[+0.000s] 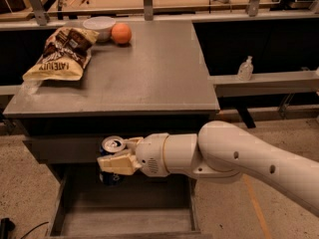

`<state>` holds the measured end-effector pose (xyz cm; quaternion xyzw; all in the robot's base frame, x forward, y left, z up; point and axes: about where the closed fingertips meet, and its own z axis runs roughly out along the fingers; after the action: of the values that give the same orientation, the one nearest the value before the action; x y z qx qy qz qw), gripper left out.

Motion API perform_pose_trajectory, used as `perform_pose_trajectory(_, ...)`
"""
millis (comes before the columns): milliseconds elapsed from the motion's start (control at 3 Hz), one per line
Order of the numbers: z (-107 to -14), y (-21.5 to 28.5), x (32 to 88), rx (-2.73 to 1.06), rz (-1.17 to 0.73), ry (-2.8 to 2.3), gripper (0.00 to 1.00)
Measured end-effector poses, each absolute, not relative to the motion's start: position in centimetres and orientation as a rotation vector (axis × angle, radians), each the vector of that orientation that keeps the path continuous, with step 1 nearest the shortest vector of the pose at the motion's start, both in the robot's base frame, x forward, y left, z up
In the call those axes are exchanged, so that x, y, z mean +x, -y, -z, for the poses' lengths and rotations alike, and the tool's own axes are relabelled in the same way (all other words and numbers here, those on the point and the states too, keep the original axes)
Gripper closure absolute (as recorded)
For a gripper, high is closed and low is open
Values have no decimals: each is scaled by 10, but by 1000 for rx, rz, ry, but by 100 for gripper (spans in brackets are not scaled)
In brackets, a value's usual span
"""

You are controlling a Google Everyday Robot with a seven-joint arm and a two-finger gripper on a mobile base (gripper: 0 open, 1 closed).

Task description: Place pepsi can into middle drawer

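Observation:
Next, my gripper lets go of the pepsi can on the middle drawer's bare bottom (128, 218), halfway across the width of that drawer and toward its front.
The pepsi can (110, 147), dark blue with a silver top and pull tab, is upright in my gripper (115, 159). The gripper is shut on the can, its tan fingers (115, 164) across the can's side. It holds the can in front of the cabinet, below the countertop edge and above the open middle drawer (124, 218). The drawer is a wide shallow grey tray pulled out toward the camera, and its floor is bare. My white arm reaches in from the right.
On the grey countertop (149, 73) lie a chip bag (60, 54), a white bowl (98, 26) and an orange fruit (121, 33) at the back left. A small clear bottle (244, 68) stands on a shelf to the right.

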<state>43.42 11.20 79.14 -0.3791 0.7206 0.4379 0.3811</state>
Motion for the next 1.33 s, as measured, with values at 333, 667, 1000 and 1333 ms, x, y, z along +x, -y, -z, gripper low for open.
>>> perform_pose_trajectory(333, -731, -111, 424, -968, -1051, -1882, 100)
perform_pose_trajectory(667, -678, -104, 427, -1015, -901, -1896, 100)
perform_pose_trajectory(1000, -676, -100, 436, -990, -855, -1899, 100)
perform_pose_trajectory(1333, -676, -100, 436, -990, -855, -1899, 100)
